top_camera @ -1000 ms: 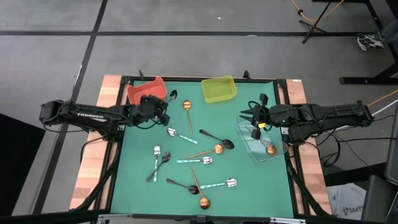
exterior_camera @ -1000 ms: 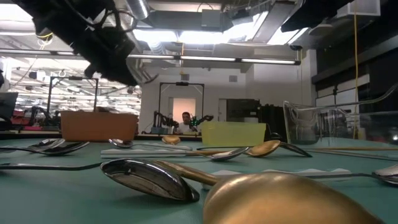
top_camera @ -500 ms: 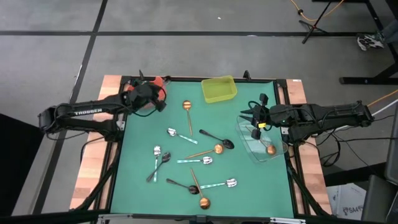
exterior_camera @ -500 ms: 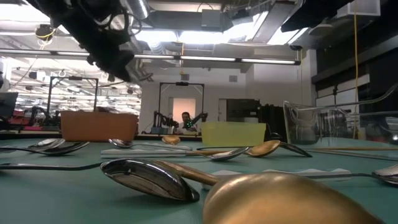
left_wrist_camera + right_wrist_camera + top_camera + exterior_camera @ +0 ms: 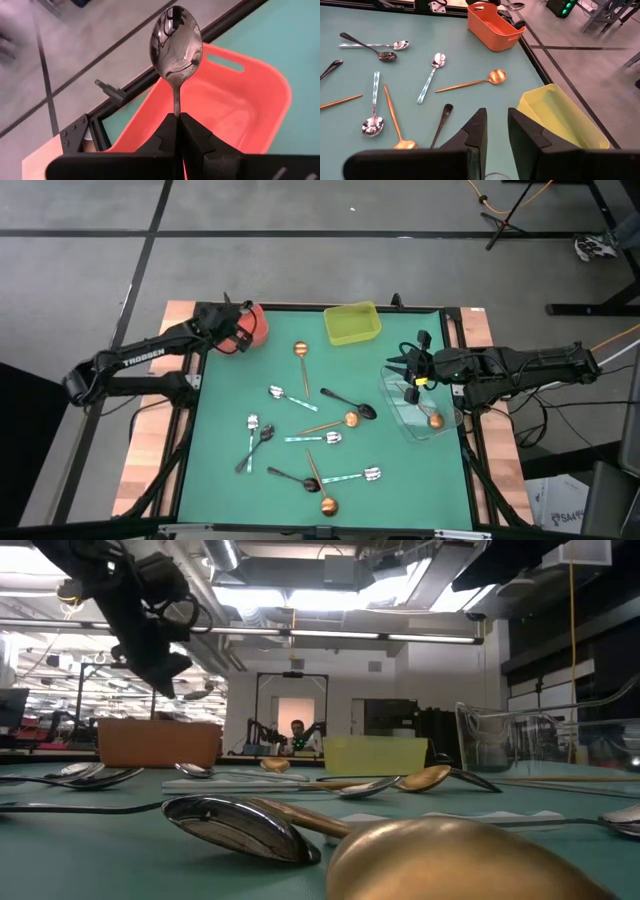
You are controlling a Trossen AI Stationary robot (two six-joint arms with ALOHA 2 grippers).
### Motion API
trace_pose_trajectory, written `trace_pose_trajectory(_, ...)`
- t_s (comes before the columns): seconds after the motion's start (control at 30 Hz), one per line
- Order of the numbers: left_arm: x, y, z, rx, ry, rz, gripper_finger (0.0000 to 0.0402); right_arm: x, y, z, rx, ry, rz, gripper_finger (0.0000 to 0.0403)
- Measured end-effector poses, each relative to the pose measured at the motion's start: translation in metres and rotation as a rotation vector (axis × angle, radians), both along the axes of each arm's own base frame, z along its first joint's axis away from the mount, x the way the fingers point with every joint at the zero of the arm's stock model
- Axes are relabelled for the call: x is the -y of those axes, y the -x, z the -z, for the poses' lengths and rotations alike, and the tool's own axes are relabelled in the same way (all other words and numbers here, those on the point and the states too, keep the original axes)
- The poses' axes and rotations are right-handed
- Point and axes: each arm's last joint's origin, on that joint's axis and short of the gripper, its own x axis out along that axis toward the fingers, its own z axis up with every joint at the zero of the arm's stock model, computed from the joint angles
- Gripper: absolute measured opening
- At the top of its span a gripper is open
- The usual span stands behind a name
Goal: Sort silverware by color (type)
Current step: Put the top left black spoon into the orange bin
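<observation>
I need to put the dark spoon down with my left gripper on the bottom of the red bin (image 5: 247,331) (image 5: 199,112).
My left gripper (image 5: 238,330) hovers over the red bin (image 5: 256,327) at the table's far left corner, shut on a dark shiny spoon (image 5: 176,40). The bin's inside (image 5: 215,107) lies beneath the spoon. Several black, silver and copper spoons lie flat on the green mat, among them a copper one (image 5: 301,352), a silver one (image 5: 283,393) and a black one (image 5: 350,402). My right gripper (image 5: 412,375) hangs open above the clear bin (image 5: 420,415), in which one copper spoon (image 5: 435,420) lies. My left gripper pinches the dark spoon by its handle (image 5: 176,106), just below the bowl, between its two fingers (image 5: 192,131). The spoon is lifted clear, and its bowl (image 5: 176,40) sticks out past the fingertips over the red bin. The rest of the handle is hidden between the fingers.
The yellow-green bin (image 5: 351,323) stands at the far edge, right of the red one. More spoons lie toward the near edge: a copper one (image 5: 320,485) crosses a black one (image 5: 290,477), with a silver one (image 5: 355,476) beside them. A person shows far off in the room (image 5: 298,730).
My left gripper has swung with the dark spoon from the mat beside the red bin toward the table's far left corner and now stands over the bin. The right arm and the spoons on the mat have stayed put.
</observation>
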Motion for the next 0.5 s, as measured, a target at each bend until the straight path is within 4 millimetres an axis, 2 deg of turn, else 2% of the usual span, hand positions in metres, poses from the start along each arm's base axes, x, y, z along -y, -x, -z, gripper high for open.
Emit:
trace_pose_trajectory(0.3, -0.011, 0.016, 0.012, -0.027, 0.065, -0.007, 0.0004, 0.000, 0.000, 0.000, 0.000, 0.000, 0.000, 0.0067)
trace_pose_trajectory(0.5, -0.014, 0.024, 0.027, -0.008, 0.106, 0.027, 0.0004, 0.000, 0.000, 0.000, 0.000, 0.001, 0.000, 0.0067)
